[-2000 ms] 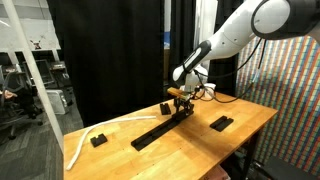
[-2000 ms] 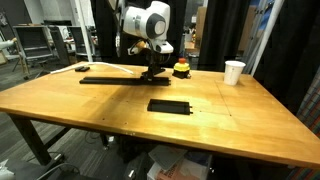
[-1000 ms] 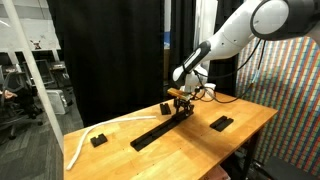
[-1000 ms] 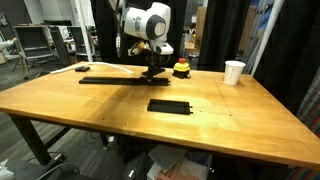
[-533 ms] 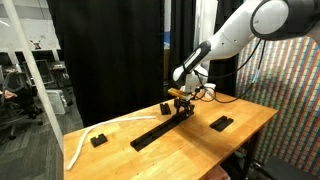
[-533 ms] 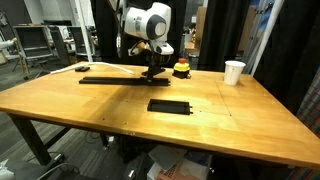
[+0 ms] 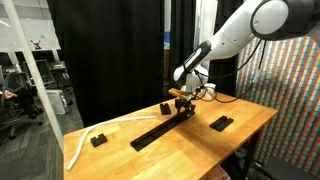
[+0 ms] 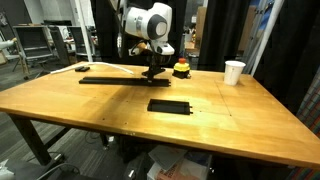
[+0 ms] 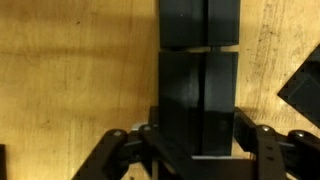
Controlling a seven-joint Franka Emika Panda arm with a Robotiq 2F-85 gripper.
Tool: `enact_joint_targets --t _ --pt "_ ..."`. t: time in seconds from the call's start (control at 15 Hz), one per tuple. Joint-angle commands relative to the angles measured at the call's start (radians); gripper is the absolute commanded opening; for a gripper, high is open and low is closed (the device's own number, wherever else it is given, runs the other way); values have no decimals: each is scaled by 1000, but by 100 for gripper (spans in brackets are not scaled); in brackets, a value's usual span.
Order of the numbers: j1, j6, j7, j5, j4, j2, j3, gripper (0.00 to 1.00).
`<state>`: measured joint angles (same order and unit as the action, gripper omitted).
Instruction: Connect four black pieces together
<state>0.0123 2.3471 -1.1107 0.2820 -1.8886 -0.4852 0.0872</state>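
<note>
Next, my gripper lets go of the end black piece snug point(image 7: 177, 117) point(image 9: 198, 80) against the neighbouring piece, in line with the long black strip.
A long black strip of joined black pieces point(image 7: 160, 128) lies on the wooden table point(image 7: 200, 145); it also shows in the other exterior view point(image 8: 112, 79). My gripper point(image 7: 183, 101) point(image 8: 152, 69) is down at one end of the strip. In the wrist view the gripper point(image 9: 198, 140) is shut on the end black piece point(image 9: 198, 100), one finger on each long side. That piece butts against the neighbouring piece point(image 9: 198, 20) with a thin seam between them. One more black piece point(image 7: 221, 123) point(image 8: 170, 105) lies apart on the table.
A white cable point(image 7: 82, 140) and a small black block point(image 7: 97, 140) lie near the strip's far end. A white cup point(image 8: 234, 72) and a red, yellow and black object point(image 8: 181, 68) stand near the gripper. A dark corner point(image 9: 305, 85) shows beside the held piece.
</note>
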Motion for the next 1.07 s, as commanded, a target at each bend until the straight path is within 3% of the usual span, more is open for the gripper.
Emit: enact_joint_targets --t 0.0,1.0 --pt "-10 -24 -28 -12 15 1 11 45" --pt "-81 -13 -225 -174 35 -12 44 45"
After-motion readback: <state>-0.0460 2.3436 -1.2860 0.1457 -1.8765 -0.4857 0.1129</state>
